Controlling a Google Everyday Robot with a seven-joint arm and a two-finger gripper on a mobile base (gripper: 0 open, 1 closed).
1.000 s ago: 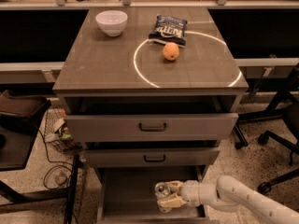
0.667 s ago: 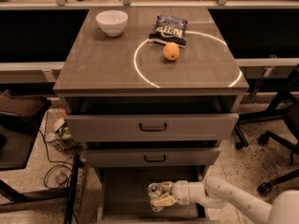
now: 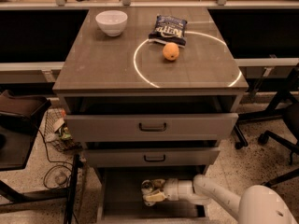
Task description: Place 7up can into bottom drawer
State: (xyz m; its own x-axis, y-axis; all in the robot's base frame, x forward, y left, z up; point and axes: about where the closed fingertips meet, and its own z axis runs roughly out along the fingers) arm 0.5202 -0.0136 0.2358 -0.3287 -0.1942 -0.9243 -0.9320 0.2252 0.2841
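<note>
I am going to use my gripper to set the 7up can down on the grey bottom near the middle of the bottom drawer (image 3: 142, 193).
The bottom drawer (image 3: 122, 192) is pulled out under the two upper drawers, and its flat grey floor shows. My gripper (image 3: 152, 192) reaches in from the right, low over the middle of that floor. It is shut on the 7up can (image 3: 149, 187), a small pale can that shows between the fingers, partly hidden by them. I cannot tell whether the can touches the drawer floor.
On the cabinet top stand a white bowl (image 3: 111, 22), a dark chip bag (image 3: 168, 29) and an orange (image 3: 171, 51). The top drawer (image 3: 152, 126) and the middle drawer (image 3: 154, 157) stick out slightly above my arm. Office chair legs (image 3: 273, 136) stand at the right, a wire basket (image 3: 57, 130) at the left.
My gripper has moved left across the bottom drawer with the can, from right of centre to about the middle.
</note>
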